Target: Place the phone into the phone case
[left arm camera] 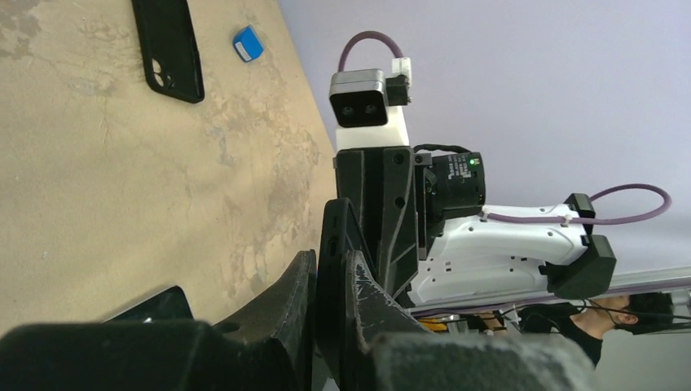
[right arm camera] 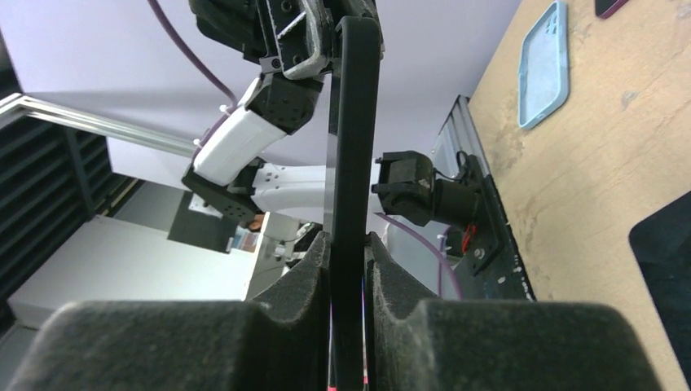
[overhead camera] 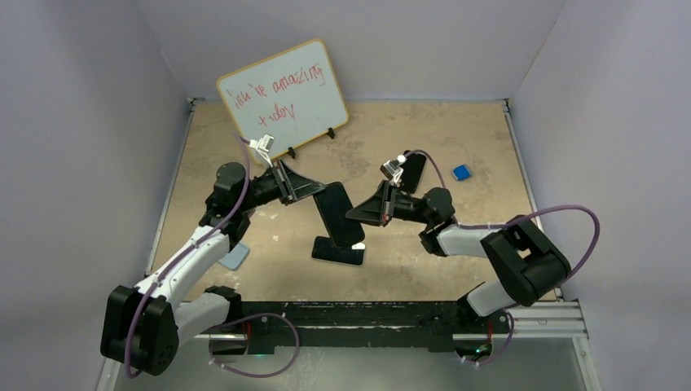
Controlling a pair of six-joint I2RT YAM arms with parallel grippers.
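The slanted black phone case is pinched near its upper corner by my left gripper, so that gripper should open and grab the middle of the long edge [overhead camera: 324, 217].
A black phone case [overhead camera: 341, 213] hangs above the middle of the table, held from both sides. My left gripper [overhead camera: 319, 191] is shut on its upper end; in the left wrist view the case's thin edge [left arm camera: 334, 228] sits pinched between the fingers. From the right, my right gripper [overhead camera: 358, 213] is shut on the case's right long edge, near the middle. The right wrist view shows the case [right arm camera: 358, 122] edge-on, with a thinner dark plate flat against one face; I cannot tell whether that is the phone. Under the case a black slab with a pale rim [overhead camera: 338, 252] lies flat on the table.
Another black case with a camera cutout [overhead camera: 411, 171] lies behind the right arm, and a small blue block [overhead camera: 461, 172] lies further right. A light blue case [overhead camera: 235, 257] sits by the left arm. A whiteboard [overhead camera: 285, 98] leans at the back.
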